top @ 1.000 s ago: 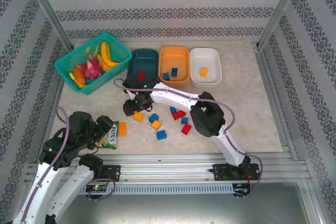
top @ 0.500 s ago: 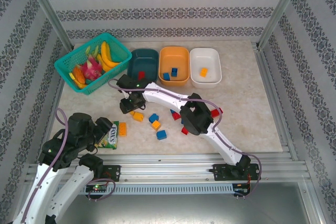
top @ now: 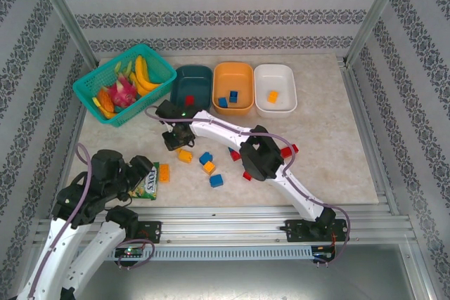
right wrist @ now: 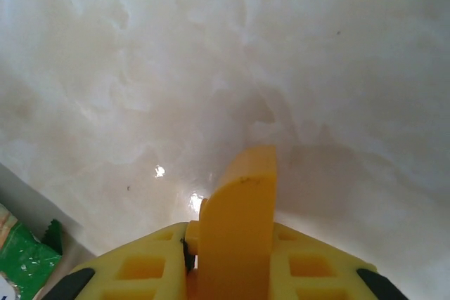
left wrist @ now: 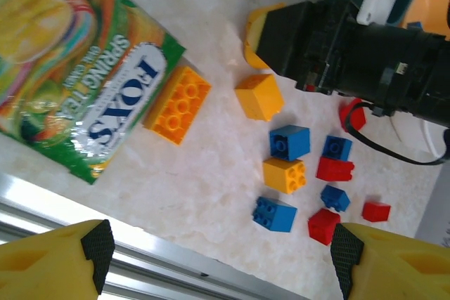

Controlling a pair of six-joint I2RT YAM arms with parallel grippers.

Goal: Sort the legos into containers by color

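Note:
Next, my right gripper releases the curved orange-yellow lego in the white container (top: 263,103), so that it ends up next to the orange brick. The lego is now just above the marble top.
My right gripper (right wrist: 236,244) is shut on a curved orange-yellow lego (right wrist: 240,205) just above the marble top; in the top view it (top: 171,143) sits left of the loose legos. An orange brick (top: 185,155), blue brick (top: 216,180) and red brick (top: 287,151) lie among several on the table. The teal container (top: 193,69) holds a red brick, the orange one (top: 233,65) blue bricks, the white one (top: 275,67) an orange brick. My left gripper (left wrist: 218,251) hangs open near the table's front edge, by a green snack packet and an orange brick (left wrist: 284,174).
A green snack packet (left wrist: 77,82) lies at the front left with a flat orange brick (left wrist: 177,105) beside it. A green mesh basket (top: 105,116) of toy fruit stands at the back left. The right arm (top: 225,130) stretches across the bricks. A metal rail (top: 232,228) bounds the front.
The right gripper has closed onto the orange-yellow lego, and its arm has shifted left and lower over the bricks. The left arm has not moved.

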